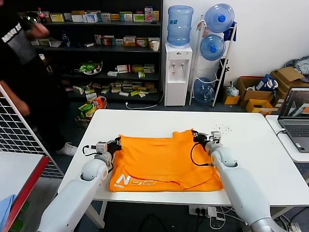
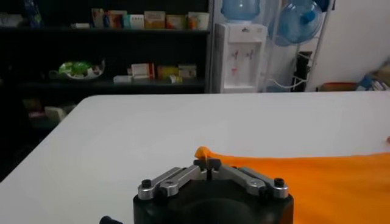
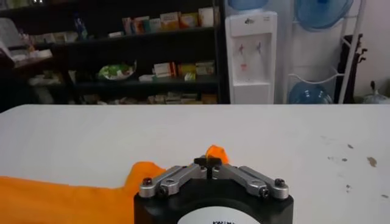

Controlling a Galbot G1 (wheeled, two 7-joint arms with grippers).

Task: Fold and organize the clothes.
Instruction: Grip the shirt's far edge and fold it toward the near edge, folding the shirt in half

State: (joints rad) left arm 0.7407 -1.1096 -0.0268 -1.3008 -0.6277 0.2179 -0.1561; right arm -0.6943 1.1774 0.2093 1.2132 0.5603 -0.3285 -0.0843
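Observation:
The orange T-shirt's far corner will come out of my right gripper's hold just above its near corner on the laptop side (image 1: 214, 173), where I will let it go.
The orange T-shirt (image 1: 164, 162) lies spread on the white table (image 1: 251, 140), white lettering showing near its front left corner. My left gripper (image 1: 117, 143) is at the shirt's far left corner, shut on a pinch of orange cloth (image 2: 204, 153). My right gripper (image 1: 196, 136) is at the far right corner, shut on another pinch of the shirt (image 3: 216, 152). In the left wrist view the shirt (image 2: 329, 182) runs off to one side; in the right wrist view the shirt (image 3: 61, 201) trails to the other side.
A laptop (image 1: 295, 118) sits on a side table at the right. A person (image 1: 24, 72) stands at the left by a wire rack (image 1: 19, 130). Shelves (image 1: 111, 53), a water dispenser (image 1: 177, 72) and cardboard boxes (image 1: 260, 92) stand behind the table.

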